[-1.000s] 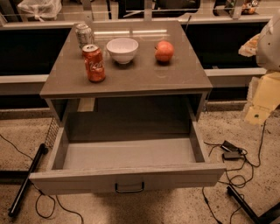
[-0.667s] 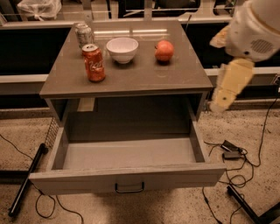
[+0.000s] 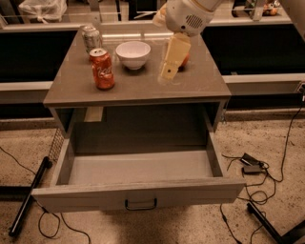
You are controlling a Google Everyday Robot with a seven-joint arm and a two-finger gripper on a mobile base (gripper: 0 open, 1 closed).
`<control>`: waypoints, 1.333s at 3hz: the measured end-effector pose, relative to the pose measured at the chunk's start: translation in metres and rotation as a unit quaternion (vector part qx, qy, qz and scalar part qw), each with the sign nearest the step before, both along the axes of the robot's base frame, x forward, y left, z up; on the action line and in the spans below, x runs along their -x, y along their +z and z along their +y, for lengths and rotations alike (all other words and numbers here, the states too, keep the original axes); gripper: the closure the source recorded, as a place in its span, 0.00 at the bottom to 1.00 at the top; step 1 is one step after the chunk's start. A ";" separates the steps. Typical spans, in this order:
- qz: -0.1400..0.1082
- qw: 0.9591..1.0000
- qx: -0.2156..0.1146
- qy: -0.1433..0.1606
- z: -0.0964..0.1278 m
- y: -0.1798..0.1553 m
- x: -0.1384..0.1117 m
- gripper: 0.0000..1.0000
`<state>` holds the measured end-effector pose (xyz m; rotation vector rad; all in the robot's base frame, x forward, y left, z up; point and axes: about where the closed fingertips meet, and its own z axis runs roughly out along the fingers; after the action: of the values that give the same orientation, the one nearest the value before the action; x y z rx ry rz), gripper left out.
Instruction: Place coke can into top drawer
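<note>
The coke can beside the white bowl is next, so next my gripper goes to it and closes around the can's middle (image 3: 103, 70).
The coke can (image 3: 103, 68) is red-orange with white script and a silver top. It stands upright on the left part of the grey table top (image 3: 138, 90). The top drawer (image 3: 138, 190) is pulled fully open below the table top; its inside shows nothing in it and its dark handle (image 3: 140, 204) faces me. My gripper (image 3: 170, 66) hangs from the white arm (image 3: 190, 14) over the table's middle right, to the right of the can and apart from it.
A silver-grey can (image 3: 90, 38) stands behind the coke can. A white bowl (image 3: 133, 54) sits mid-table. A red-orange fruit (image 3: 185, 60) is partly hidden behind the gripper. Cables and a power brick (image 3: 251, 164) lie on the floor at right; a black bar (image 3: 28, 195) at left.
The arm has swung in from the right edge of view, leftward, and is over the table top now. The cans, bowl and drawer have not moved.
</note>
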<state>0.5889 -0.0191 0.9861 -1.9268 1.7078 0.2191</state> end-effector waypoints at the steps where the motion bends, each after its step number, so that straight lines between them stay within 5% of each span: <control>1: -0.001 1.000 -0.002 -0.002 0.000 0.000 -0.001 0.00; 2: -0.022 0.998 -0.041 -0.039 -0.001 -0.002 -0.019 0.00; 3: -0.040 0.991 -0.104 -0.075 0.000 -0.014 -0.039 0.00; 4: -0.063 0.977 -0.174 -0.104 0.007 -0.019 -0.072 0.00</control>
<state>0.6606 -0.0118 0.9670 -1.4669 1.6474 0.2884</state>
